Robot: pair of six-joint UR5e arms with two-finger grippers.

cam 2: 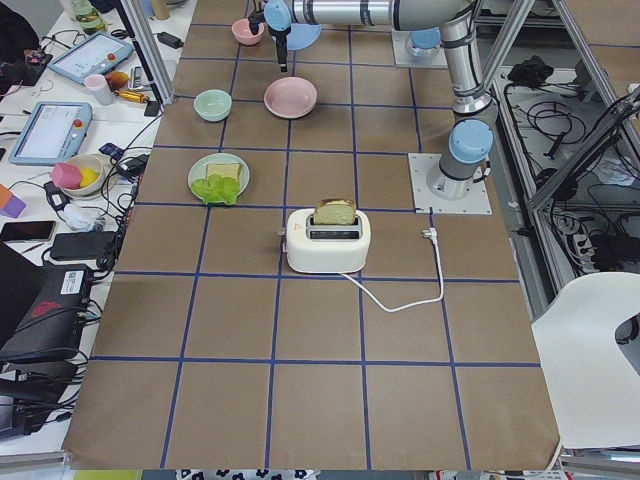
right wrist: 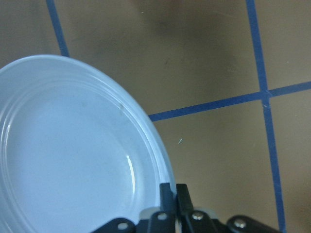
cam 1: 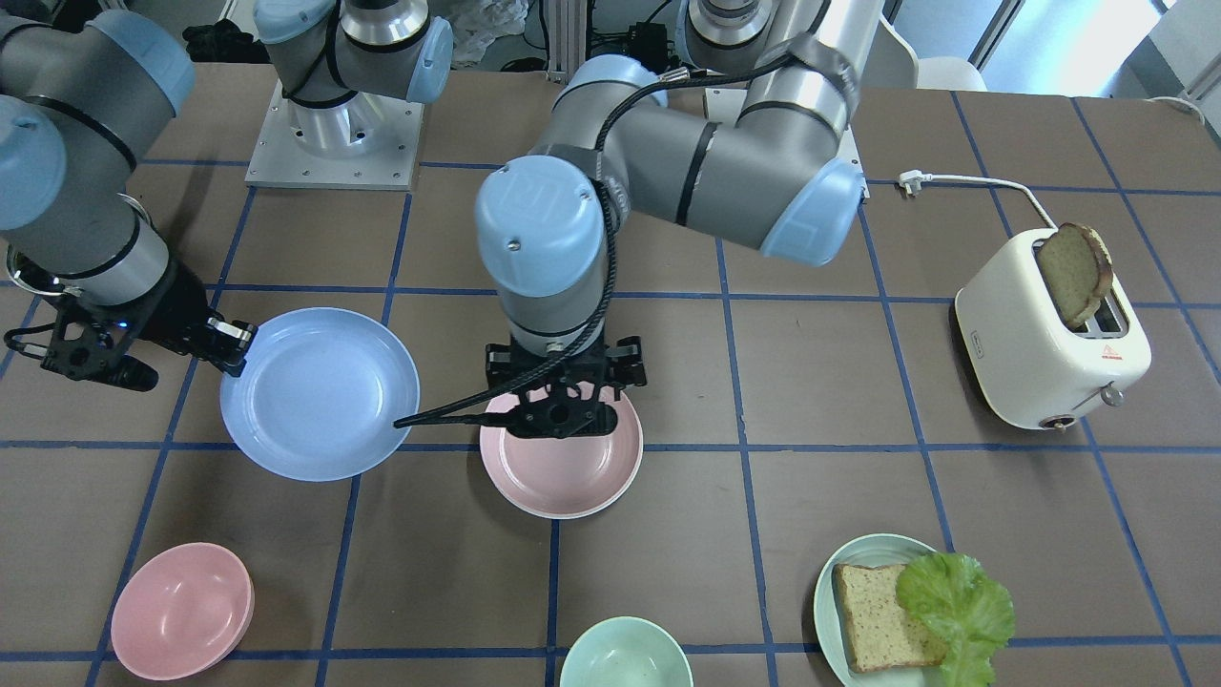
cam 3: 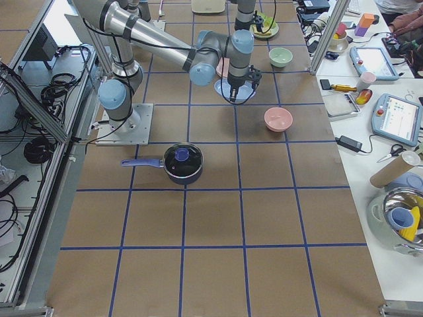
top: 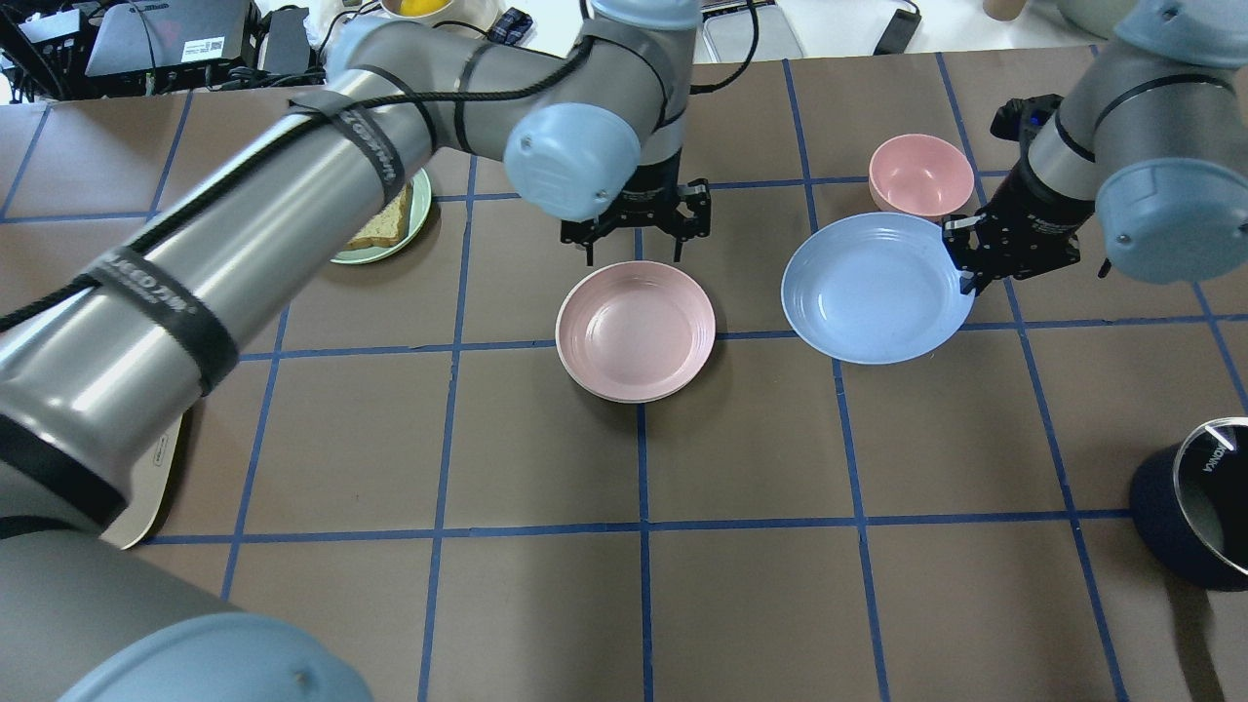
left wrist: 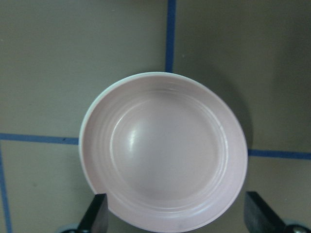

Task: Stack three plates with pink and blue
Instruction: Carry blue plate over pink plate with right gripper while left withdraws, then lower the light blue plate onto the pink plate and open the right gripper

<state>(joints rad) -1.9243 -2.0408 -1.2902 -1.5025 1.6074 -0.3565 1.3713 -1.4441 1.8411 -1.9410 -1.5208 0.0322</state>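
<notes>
Next, my right gripper releases the light blue plate on top of the dusty pink plate [cam 1: 560, 440].
The dusty pink plate [top: 635, 331] lies at the table's middle, on top of the cream-white plate, which shows only as a thin white rim [left wrist: 82, 138] under its edge. My left gripper [top: 634, 255] is open and empty, just above the pink plate's far edge [cam 1: 561, 468]; its fingertips [left wrist: 97, 216] straddle the rim in the left wrist view. The light blue plate [top: 873, 290] is held in the air to the right of the pink one, apart from it. My right gripper [top: 965, 278] is shut on the blue plate's rim [right wrist: 155, 145] at its right edge.
A small pink bowl [top: 920, 174] stands just beyond the blue plate. A mint bowl [cam 1: 625, 654], a mint-green plate with bread and lettuce [cam 1: 839, 611] and a toaster [cam 1: 1049, 334] stand further off. A dark pot [top: 1204, 512] is near the right edge.
</notes>
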